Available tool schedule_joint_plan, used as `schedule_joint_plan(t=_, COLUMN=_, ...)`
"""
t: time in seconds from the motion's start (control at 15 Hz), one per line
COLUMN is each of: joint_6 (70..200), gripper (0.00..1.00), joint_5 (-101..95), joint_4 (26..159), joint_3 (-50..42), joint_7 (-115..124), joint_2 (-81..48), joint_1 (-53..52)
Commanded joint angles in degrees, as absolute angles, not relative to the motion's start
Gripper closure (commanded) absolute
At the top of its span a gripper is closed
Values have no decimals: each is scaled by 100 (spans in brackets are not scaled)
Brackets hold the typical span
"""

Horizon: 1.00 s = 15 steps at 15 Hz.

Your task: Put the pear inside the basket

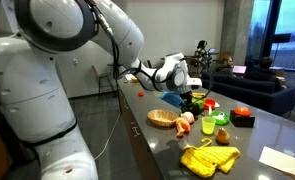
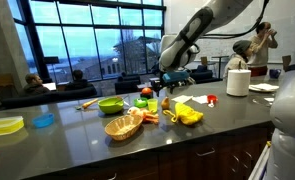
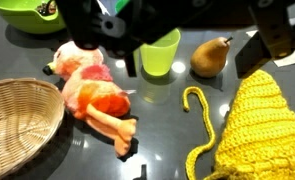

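Next, I move my gripper to the pear's narrow top (image 1: 223,131) (image 3: 216,48), under its stem and next to the light green cup, and close it there.
In the wrist view the brown pear (image 3: 211,56) stands upright on the dark table, just right of a light green cup (image 3: 159,52). The tan woven basket (image 3: 15,118) lies at the lower left, empty, and also shows in both exterior views (image 1: 162,118) (image 2: 123,126). My gripper (image 3: 192,35) comes in from the top of the wrist view. It is open and empty and hangs above the cup and pear, with one dark finger (image 3: 130,62) left of the cup and the other (image 3: 269,48) right of the pear. It also shows in both exterior views (image 1: 192,95) (image 2: 173,85).
A pink and orange soft toy (image 3: 92,90) lies between basket and cup. A large yellow knitted bunch (image 3: 255,120) lies right of the pear. A bright green bowl (image 3: 25,14) stands behind the toy. A white paper roll (image 2: 238,82) stands further along the table.
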<state>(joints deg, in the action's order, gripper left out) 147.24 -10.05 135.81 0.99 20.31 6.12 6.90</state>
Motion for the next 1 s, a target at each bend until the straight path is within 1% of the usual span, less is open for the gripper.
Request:
schedule_joint_plan(t=0.0, joint_6=14830, gripper=0, joint_5=-1171, joint_4=13127, joint_3=-26, joint_7=2271, joint_2=182, joint_1=676)
schedule_joint_plan(t=0.93, joint_6=14713, gripper=0, joint_5=-1615, joint_4=12029, joint_3=-624, joint_7=3137, joint_2=-874, joint_1=434)
